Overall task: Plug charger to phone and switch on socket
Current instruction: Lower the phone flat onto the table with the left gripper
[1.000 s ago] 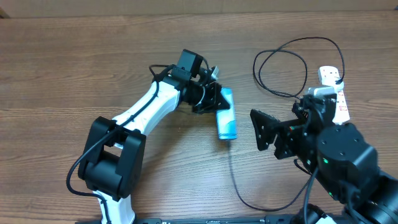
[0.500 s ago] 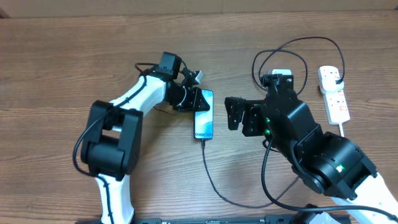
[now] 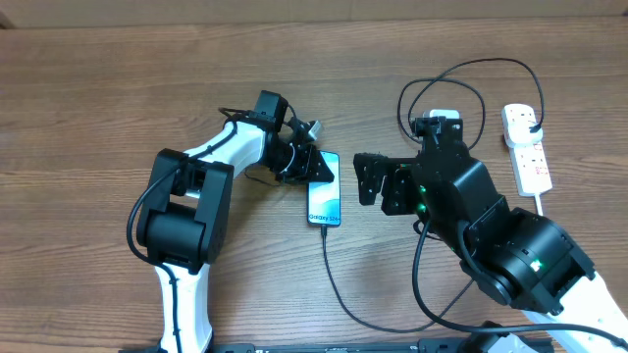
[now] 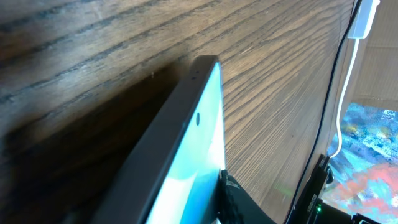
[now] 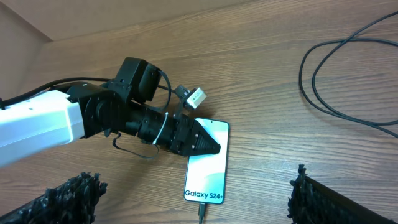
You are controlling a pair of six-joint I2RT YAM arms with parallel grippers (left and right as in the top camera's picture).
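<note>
My right gripper needs to move next to the middle switch point(image 3: 539, 146) of the white socket, beside the plug of the charger, and close on the way there so that it can press that switch with its shut fingers.
The phone point(image 3: 325, 202) point(image 5: 206, 168) lies face up on the wood table, its light-blue screen reading "Galaxy". The charger point(image 3: 345, 289) has its connector tip point(image 5: 201, 213) in the phone's lower end; the thin black cable runs toward me, then loops point(image 3: 442, 108) point(image 5: 348, 81) toward the socket point(image 3: 527, 149) at the far right. My left gripper point(image 3: 312, 169) point(image 5: 196, 142) sits over the phone's top left corner. In the left wrist view one finger point(image 4: 233, 200) lies against the screen and the other is hidden. My right gripper point(image 3: 364, 181) point(image 5: 194, 177) hovers open just right of the phone.
The socket's white cord point(image 3: 543, 208) runs down the right side. A cardboard wall point(image 3: 314, 10) closes off the back of the table. The charger's loops lie between my right arm and the socket.
A second ago the phone was held above the table, screen up; it now lies flat, turned slightly. The right arm swung left from near the socket and then stayed still.
</note>
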